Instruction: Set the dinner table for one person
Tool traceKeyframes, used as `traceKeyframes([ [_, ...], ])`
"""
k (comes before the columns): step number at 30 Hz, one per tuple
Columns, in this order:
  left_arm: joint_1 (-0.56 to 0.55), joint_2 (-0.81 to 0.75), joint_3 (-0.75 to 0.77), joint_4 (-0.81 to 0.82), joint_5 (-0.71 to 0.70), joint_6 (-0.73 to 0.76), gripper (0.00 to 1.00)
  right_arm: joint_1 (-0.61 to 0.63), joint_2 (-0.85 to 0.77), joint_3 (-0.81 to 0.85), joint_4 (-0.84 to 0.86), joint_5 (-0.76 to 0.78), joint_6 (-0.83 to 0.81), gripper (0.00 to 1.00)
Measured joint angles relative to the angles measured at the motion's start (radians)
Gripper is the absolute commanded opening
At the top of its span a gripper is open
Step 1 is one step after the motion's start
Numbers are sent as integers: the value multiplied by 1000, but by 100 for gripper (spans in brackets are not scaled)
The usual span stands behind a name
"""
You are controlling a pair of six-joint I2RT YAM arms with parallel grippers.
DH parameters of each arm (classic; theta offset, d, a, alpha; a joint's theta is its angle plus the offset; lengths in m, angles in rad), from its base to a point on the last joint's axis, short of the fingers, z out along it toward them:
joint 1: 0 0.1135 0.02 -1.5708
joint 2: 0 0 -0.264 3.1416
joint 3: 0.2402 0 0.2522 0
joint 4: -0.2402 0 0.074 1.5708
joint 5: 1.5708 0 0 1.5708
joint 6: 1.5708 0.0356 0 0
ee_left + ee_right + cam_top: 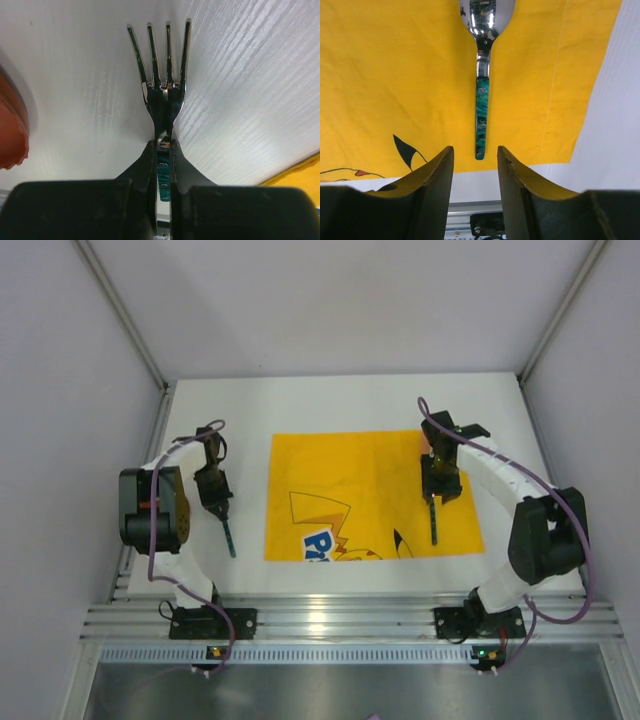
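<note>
Next, I let go of the fork, now held over the white dinner table, with my left gripper on the yellow cloth [288, 504] by the blunt end of the black outline, across from the spoon.
My left gripper [216, 502] is shut on a fork [229, 538] to the left of the yellow cloth [340, 470], over the white dinner table [350, 400]. In the left wrist view the fingers [145, 160] pinch the fork [162, 75] at its neck, with the tines pointing away and the green handle between them. A spoon [433, 525] with a green handle lies on the cloth's right part. My right gripper [475, 155] stands open above the spoon's [481, 100] bowl and neck, touching nothing.
The yellow cloth [395, 75] with a cartoon print covers the table's middle. A ribbed silver rail [340, 620] runs along the near edge by both arm bases. Grey walls close in the left, right and back. An orange-red rounded shape [10, 130] shows at the left wrist view's edge.
</note>
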Motion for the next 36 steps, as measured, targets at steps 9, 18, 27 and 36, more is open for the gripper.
traceKeyframes([
  [9,-254,-1,249,4,11,-126,0,0,-83,-29,0,-62,10,27],
  [18,-402,7,214,83,127,-242,0,0,-194,-92,-8,-76,19,41],
  [27,-474,83,160,185,114,-229,8,0,-280,-154,-26,-78,19,41],
  [36,-477,79,151,209,3,-169,62,0,-297,-166,-41,-78,21,45],
])
